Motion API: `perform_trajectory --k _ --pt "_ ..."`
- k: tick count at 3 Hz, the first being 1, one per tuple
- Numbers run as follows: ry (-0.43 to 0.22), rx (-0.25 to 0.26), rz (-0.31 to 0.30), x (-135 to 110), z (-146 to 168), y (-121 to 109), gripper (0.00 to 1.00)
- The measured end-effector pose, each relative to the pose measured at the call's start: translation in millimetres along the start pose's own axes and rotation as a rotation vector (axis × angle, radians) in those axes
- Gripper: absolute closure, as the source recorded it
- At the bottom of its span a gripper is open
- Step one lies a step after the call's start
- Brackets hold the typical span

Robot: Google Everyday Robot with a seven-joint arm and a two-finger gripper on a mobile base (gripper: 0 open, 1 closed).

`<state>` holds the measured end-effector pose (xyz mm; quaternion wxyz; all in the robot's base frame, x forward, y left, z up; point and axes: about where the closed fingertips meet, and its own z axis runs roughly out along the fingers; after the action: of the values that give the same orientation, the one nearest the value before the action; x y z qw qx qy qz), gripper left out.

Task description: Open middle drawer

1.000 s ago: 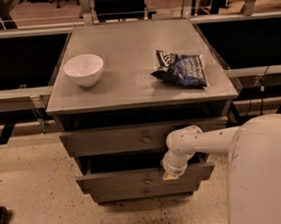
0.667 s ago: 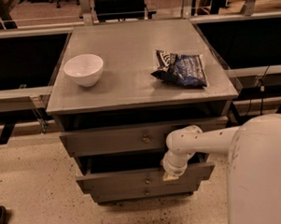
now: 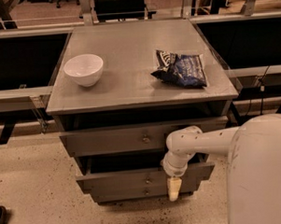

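Note:
My fingers hang low before the middle drawer's front; I will raise them and grip its open top edge (image 3: 192,166).
The grey cabinet has three stacked drawers. The middle drawer (image 3: 120,177) has a medium-width flat front and a small round knob (image 3: 147,181). It stands pulled out a little, with a dark gap above it. My gripper (image 3: 173,191) hangs pointing downward in front of the right part of the middle drawer's front, to the right of the knob and apart from it. The white arm (image 3: 198,141) reaches in from the right across the top drawer's front.
The top drawer (image 3: 109,141) is the widest and also stands out a little. The bottom drawer (image 3: 125,195) is the narrowest. A white bowl (image 3: 83,69) and a dark blue chip bag (image 3: 181,69) lie on the cabinet top (image 3: 128,49). Speckled floor lies in front.

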<state>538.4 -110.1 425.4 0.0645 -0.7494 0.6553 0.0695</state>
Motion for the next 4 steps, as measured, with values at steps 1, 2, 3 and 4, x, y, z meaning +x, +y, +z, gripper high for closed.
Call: perform_trajectory --k 1,2,3,4 --pt "-0.004 0.029 -0.051 6 -5 -2 0.00" --pt "-0.021 0.063 -0.110 17 -14 -6 0.00" --pt "-0.030 0.067 -0.125 32 -12 -13 0.00" --pt "-0.022 0.068 -0.121 44 -9 -11 0.16"
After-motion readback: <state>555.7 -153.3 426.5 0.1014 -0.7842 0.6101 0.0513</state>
